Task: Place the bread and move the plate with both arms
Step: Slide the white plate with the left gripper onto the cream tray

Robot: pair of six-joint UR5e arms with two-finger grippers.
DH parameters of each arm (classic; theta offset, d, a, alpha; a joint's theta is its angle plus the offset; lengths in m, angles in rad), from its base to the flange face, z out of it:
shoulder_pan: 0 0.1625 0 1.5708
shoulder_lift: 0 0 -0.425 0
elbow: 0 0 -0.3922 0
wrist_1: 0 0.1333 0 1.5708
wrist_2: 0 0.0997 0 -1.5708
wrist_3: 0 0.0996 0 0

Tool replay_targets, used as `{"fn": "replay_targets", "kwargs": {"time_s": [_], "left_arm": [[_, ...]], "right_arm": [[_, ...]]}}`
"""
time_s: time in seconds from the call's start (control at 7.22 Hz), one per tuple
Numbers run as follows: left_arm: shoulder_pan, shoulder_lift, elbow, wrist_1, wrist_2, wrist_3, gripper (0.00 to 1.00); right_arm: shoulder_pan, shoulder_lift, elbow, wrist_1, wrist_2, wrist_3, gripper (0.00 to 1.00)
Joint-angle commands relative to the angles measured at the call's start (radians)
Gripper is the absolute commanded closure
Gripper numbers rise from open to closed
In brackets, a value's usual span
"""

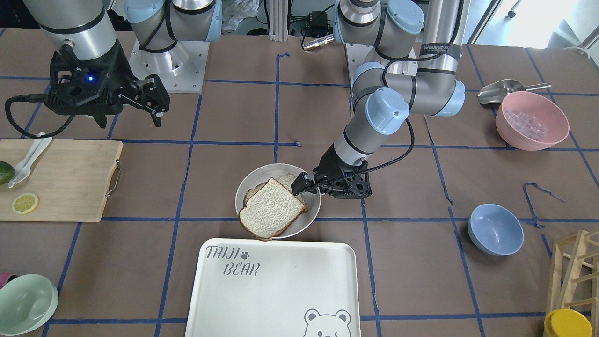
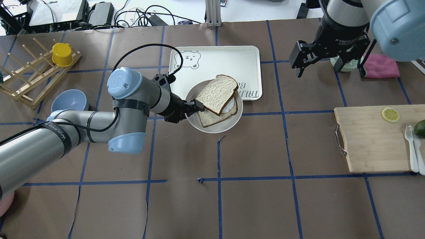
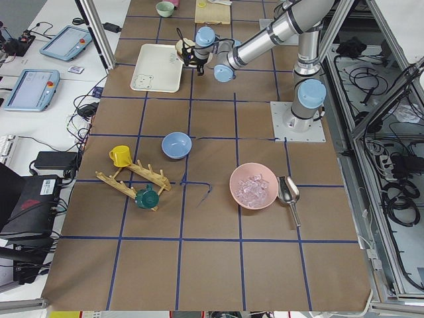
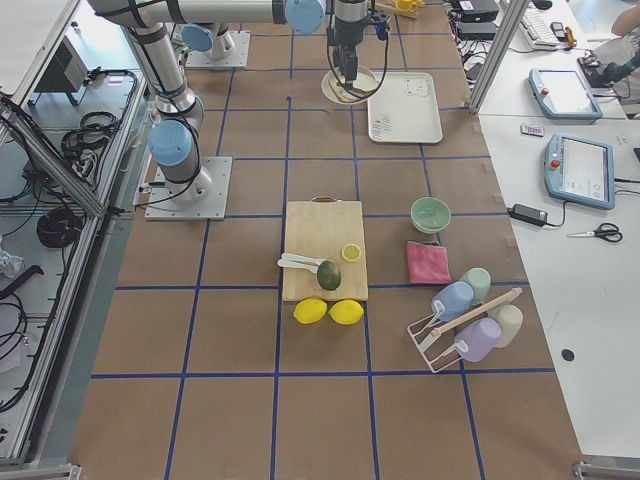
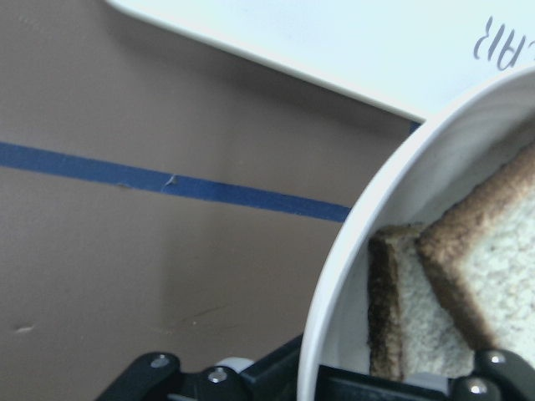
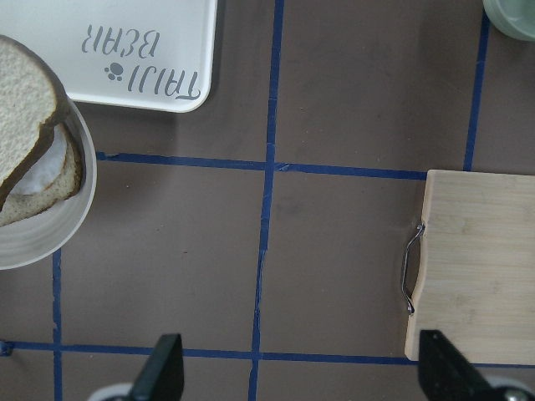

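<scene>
The robot's left gripper will set the cream plate down on the white tray (image 1: 273,289) between the tray's lettering and the bear drawing.
A round cream plate (image 1: 262,174) is held up above mid-table, beside the tray. On it lies a browner slice (image 2: 212,117) with something white (image 2: 228,107) on top. The pale bread slice (image 1: 271,208) lies tilted over these, and its rounded end overhangs the rim on the tray side. My left gripper (image 1: 304,183) is at the plate's rim. In the left wrist view the rim (image 5: 334,292) runs between its jaws, and it looks shut on the rim. My right gripper (image 2: 318,66) is open and empty, hovering well off to the plate's side; it also shows in the right wrist view (image 6: 305,372).
The white "TAIJI BEAR" tray (image 1: 281,290) lies just beyond the plate. A wooden cutting board (image 1: 61,180) with a lemon slice, a blue bowl (image 1: 495,228), a pink bowl (image 1: 532,120), a green bowl (image 1: 25,304) and a wooden rack (image 1: 575,271) lie around the table.
</scene>
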Motion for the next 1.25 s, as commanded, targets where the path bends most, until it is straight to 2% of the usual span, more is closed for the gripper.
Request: {"fn": "replay_targets", "kwargs": {"time_s": [0.0,0.14,0.55,0.83,1.11], "left_arm": [[0.018,-0.075,0.201,-0.168,-0.013,0.006,1.0],[0.019,-0.125,0.302,-0.227,-0.03,0.006,1.0],[0.053,-0.285,0.47,-0.227,-0.044,0.014,1.0],[0.053,-0.363,0.527,-0.227,-0.045,0.028,1.0],[0.053,-0.402,0.529,-0.218,-0.07,0.037,1.0]], "right_arm": [[-0.002,0.0,0.0,-0.001,0.0,-0.002,0.0],[-0.002,0.0,0.0,-0.001,-0.002,-0.002,0.0],[-0.002,0.0,0.0,-0.001,-0.002,-0.002,0.0],[-0.002,0.0,0.0,-0.001,-0.002,-0.002,0.0],[-0.002,0.0,0.0,0.002,-0.005,-0.002,0.0]]}}
